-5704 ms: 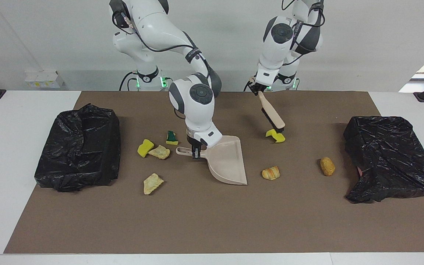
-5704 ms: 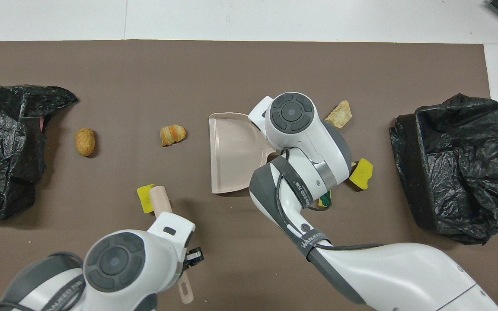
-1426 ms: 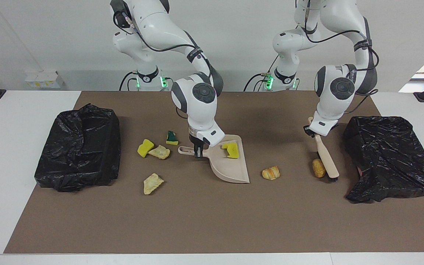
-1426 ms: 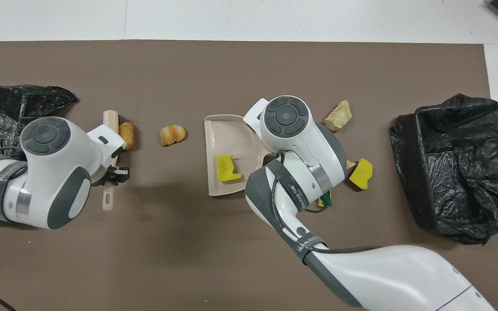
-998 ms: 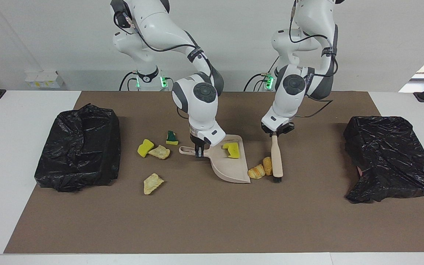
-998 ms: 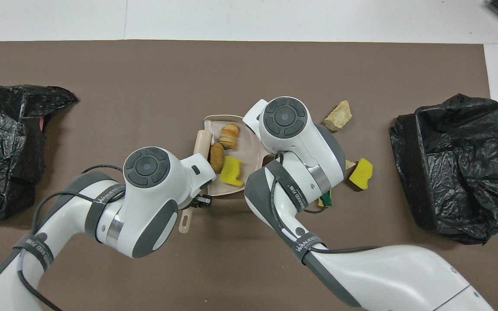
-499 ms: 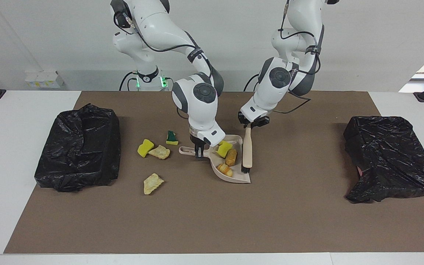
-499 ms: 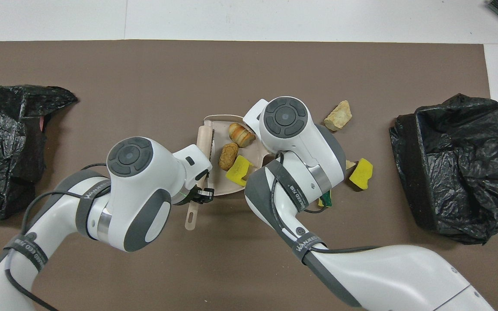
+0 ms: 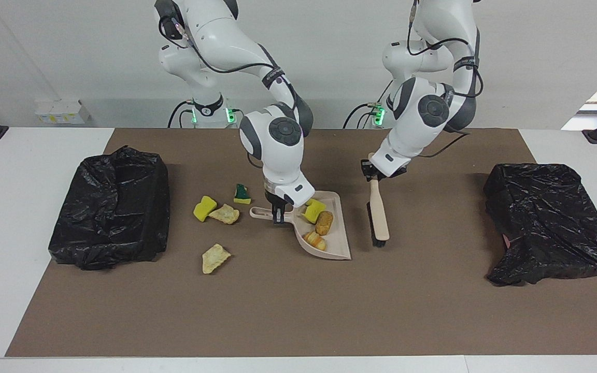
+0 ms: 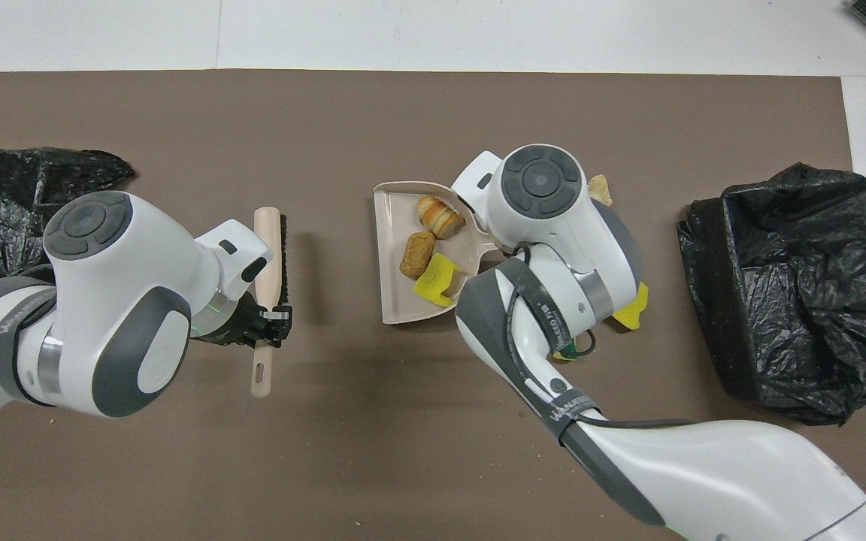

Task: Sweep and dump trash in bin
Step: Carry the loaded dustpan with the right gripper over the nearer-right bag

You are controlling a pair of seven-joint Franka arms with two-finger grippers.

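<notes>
I should release the brush from my left gripper on the bare brown mat (image 10: 393,443) between my arms, nearer me than the beige dustpan. It's too early to let go now, as the brush is still well above the mat and needs to be moved there and lowered first.
My right gripper (image 9: 276,216) is shut on the handle of the beige dustpan (image 9: 336,246), at mat level mid-table. In the pan lie a yellow sponge bit (image 9: 313,210), a brown lump (image 9: 324,222) and a bread-like piece (image 9: 315,240); they also show in the overhead view (image 10: 425,252). My left gripper (image 9: 379,174) is shut on the brush (image 9: 379,215), bristle end down well above the mat, beside the pan's open edge toward the left arm's end. On the mat by the pan's handle lie a green-topped sponge (image 9: 242,194), a yellow sponge (image 9: 204,207) and two beige lumps (image 9: 224,213) (image 9: 214,257).
A bin lined with a black bag (image 9: 112,207) stands at the right arm's end of the brown mat (image 9: 298,311). A second black-bagged bin (image 9: 547,220) stands at the left arm's end. In the overhead view my right arm hides part of the loose scraps.
My left gripper has drawn the brush out of the dustpan's mouth toward the left arm's end. The three swept pieces stay in the pan, which has shifted slightly.
</notes>
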